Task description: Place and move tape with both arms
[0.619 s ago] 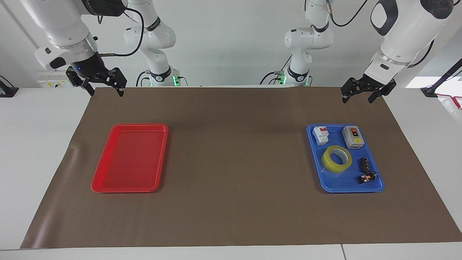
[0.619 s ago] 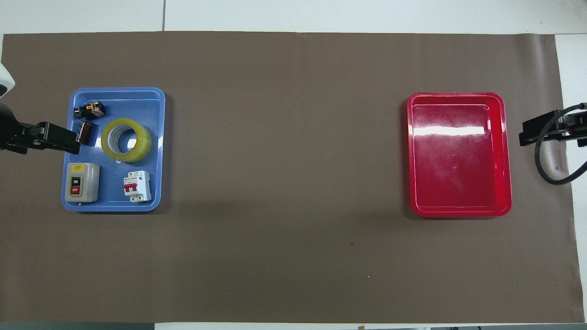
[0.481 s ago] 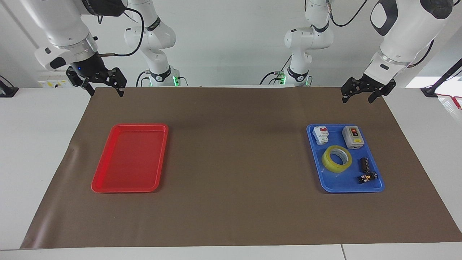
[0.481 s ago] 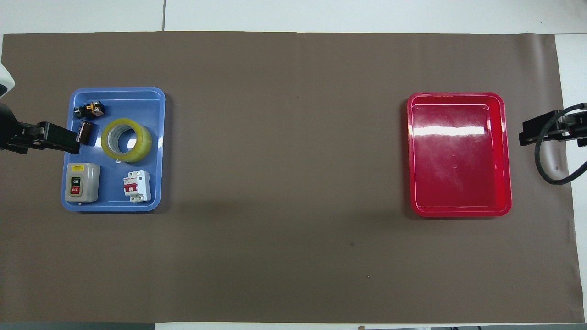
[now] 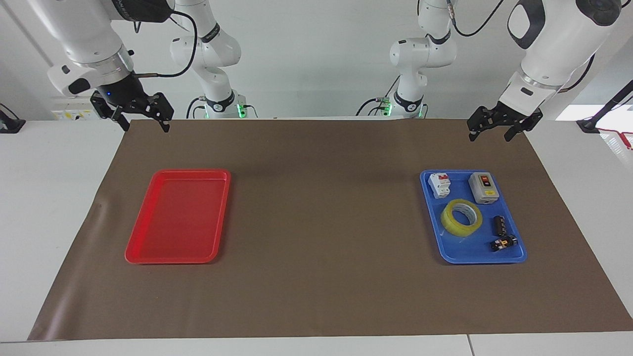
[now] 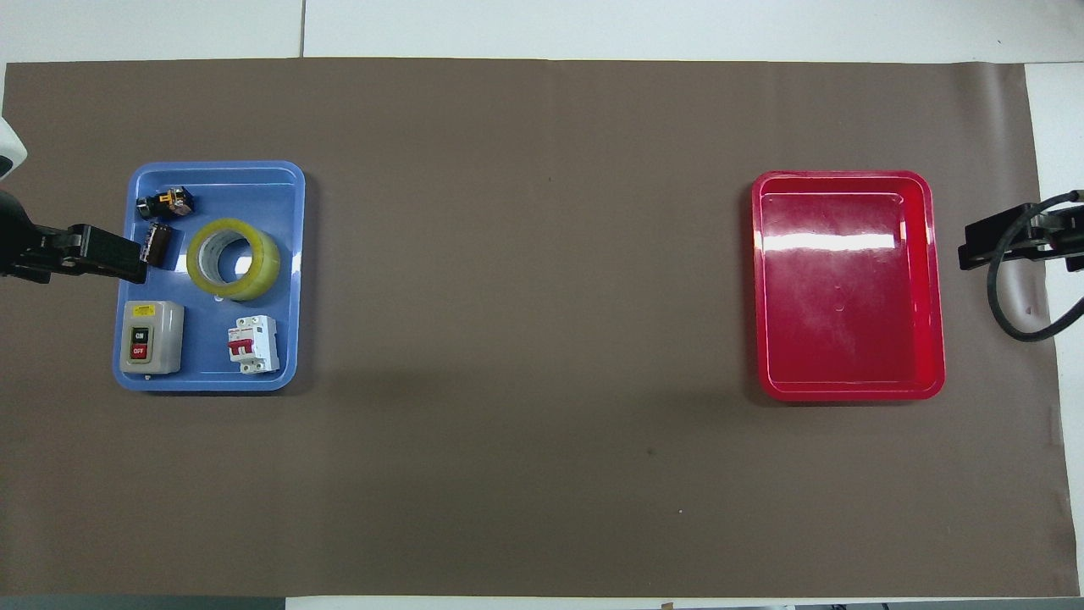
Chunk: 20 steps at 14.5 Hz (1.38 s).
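Note:
The tape is in the blue tray. I move my left gripper to it next and close on its side (image 6: 202, 250) nearest the small dark parts.
The tape (image 5: 451, 221), a yellow translucent roll with a pale core, lies flat in the middle of the blue tray (image 5: 472, 257) toward the left arm's end of the table; it also shows in the overhead view (image 6: 257, 273). My left gripper (image 5: 489, 137) is open and empty, raised well above the mat and apart from the tape; in the overhead view it (image 6: 127, 258) overlaps the blue tray's (image 6: 212, 373) outer rim. My right gripper (image 5: 145, 127) is open and empty, raised by the red tray's (image 5: 173, 222) end; it also shows in the overhead view (image 6: 967, 250).
In the blue tray with the tape are a grey switch box (image 5: 483, 188), a white circuit breaker (image 5: 439, 184) and two small dark parts (image 5: 500, 225). The red tray (image 6: 847, 339) holds nothing. A brown mat (image 5: 321, 222) covers the table. The lower parts of my two white arms (image 5: 415, 54) stand at the robots' edge.

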Available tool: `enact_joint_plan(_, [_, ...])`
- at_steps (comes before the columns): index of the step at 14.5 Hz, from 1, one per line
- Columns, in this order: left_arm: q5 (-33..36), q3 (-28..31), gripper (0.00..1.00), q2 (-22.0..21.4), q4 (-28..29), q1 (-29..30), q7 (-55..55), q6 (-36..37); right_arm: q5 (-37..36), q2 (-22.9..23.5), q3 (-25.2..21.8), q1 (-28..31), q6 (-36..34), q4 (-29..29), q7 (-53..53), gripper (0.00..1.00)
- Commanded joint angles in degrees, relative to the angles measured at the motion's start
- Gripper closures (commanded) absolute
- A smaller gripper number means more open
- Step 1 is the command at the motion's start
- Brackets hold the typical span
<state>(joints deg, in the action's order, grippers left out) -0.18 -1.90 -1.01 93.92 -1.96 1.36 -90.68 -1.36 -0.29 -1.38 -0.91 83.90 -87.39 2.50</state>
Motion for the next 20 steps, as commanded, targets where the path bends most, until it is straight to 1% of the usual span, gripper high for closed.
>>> enact_joint_plan(1, [-0.53,0.49,0.0,-2.68,8.0,0.72,-0.31,-8.96,1.27,0.47,0.32,0.65,-0.58,0.9,-0.3,0.0])
enact_joint_plan(3, [-0.44,0.4,0.0,-2.24,11.44,2.74,-0.13,-13.72,1.27,0.47,0.32,0.74,-0.58,0.9,-0.39,0.0])
enact_joint_plan(5, [-0.35,0.49,0.0,-1.19,13.82,2.84,-0.22,-18.11,1.27,0.47,0.32,0.74,-0.58,0.9,-0.39,0.0])
enact_joint_plan(6, [-0.26,0.49,0.0,0.56,14.79,2.84,-0.3,-20.57,1.27,0.47,0.32,0.74,-0.58,0.9,-0.39,0.0])
enact_joint_plan(8, [2.8,0.49,0.0,4.94,15.15,3.19,-0.13,-25.75,1.27,0.47,0.32,0.74,-0.58,0.9,-0.39,0.0])
enact_joint_plan(10, [2.81,0.49,0.0,9.52,17.33,5.12,-0.22,-33.29,1.27,0.38,0.32,0.74,-0.58,0.9,-0.39,0.0])
enact_joint_plan(12, [2.81,0.4,0.0,10.85,22.51,7.39,-2.66,-44.44,1.27,0.46,0.32,0.74,-0.58,0.9,-0.39,0.0])
enact_joint_plan(13, [2.81,0.4,0.0,12.25,23.4,7.58,-3.9,-46.15,1.27,0.47,0.32,0.74,-0.58,0.9,-0.39,0.0])
enact_joint_plan(15, [2.81,0.4,0.0,13.84,23.33,7.41,-4.26,-46.78,1.27,0.46,0.32,0.74,-0.58,0.9,-0.39,0.0])
enact_joint_plan(18, [2.81,0.4,0.0,15.42,23.5,6.62,-7.06,-46.79,1.27,0.47,0.32,0.74,-0.58,0.9,-0.39,0.0])
enact_joint_plan(20, [2.81,0.4,0.0,15.86,23.76,6.53,-7.07,-46.78,1.27,0.47,0.32,0.74,-0.58,0.9,-0.39,0.0])
